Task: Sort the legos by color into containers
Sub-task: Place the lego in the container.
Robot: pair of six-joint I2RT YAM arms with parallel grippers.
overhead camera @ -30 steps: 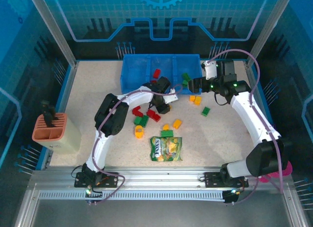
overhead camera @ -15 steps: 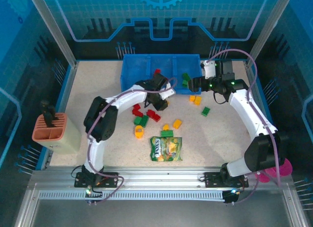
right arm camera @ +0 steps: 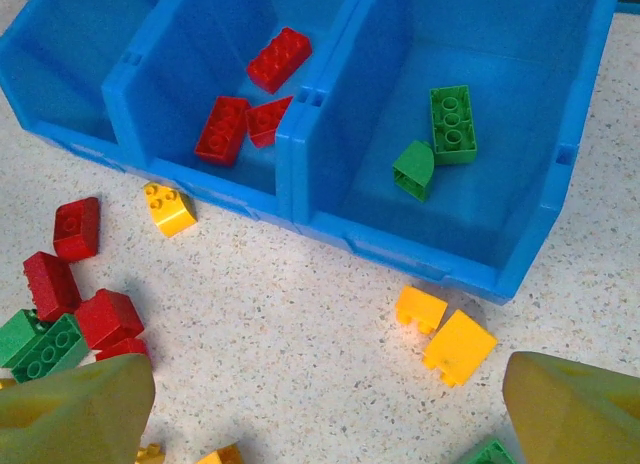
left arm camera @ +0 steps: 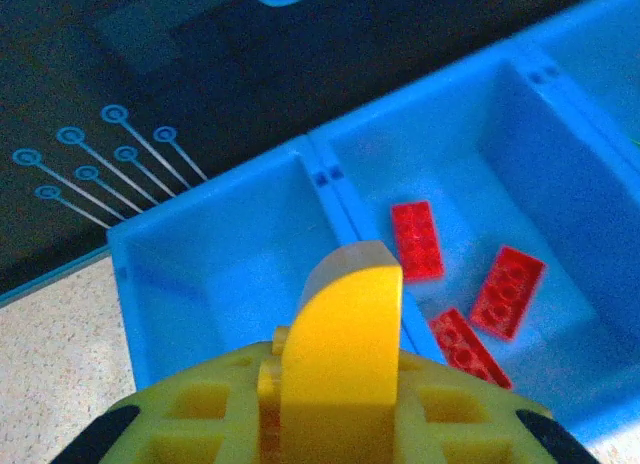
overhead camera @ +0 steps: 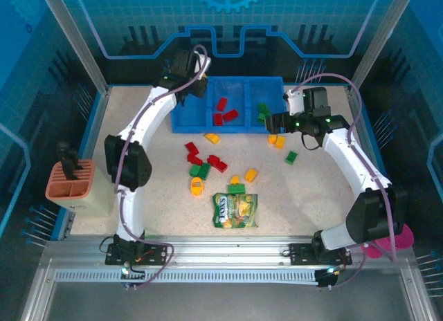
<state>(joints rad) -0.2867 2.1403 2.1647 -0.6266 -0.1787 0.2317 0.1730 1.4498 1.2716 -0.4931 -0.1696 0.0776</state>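
The robot's left gripper will release the curved yellow lego in the empty container (overhead camera: pixel 190 109) (left arm camera: pixel 270 324) beside the red legos.
My left gripper (overhead camera: pixel 194 79) hangs over the back left of the blue tray (overhead camera: pixel 181 113). It is shut on a curved yellow lego (left arm camera: pixel 345 324) above the empty left container (left arm camera: pixel 225 264). The middle container holds three red legos (left arm camera: pixel 418 240); in the right one lie two green legos (right arm camera: pixel 452 122). My right gripper (overhead camera: pixel 273 120) stands open just in front of the right container. Nothing sits between its fingers (right arm camera: pixel 75 414), and two yellow legos (right arm camera: pixel 458 346) lie on the table near them. More red, green and yellow legos (overhead camera: pixel 208 165) are scattered mid-table.
A green-yellow candy bag (overhead camera: pixel 235 210) lies near the front. An orange-brown basket (overhead camera: pixel 69 182) stands at the left edge and a pink cup (overhead camera: pixel 396 241) at the right. A single yellow lego (overhead camera: pixel 212 137) sits just before the tray, and a green one (overhead camera: pixel 291 157) to the right.
My left arm has lifted off the table by the red legos and swung back and left, carrying the yellow lego over the tray. The right arm has barely moved.
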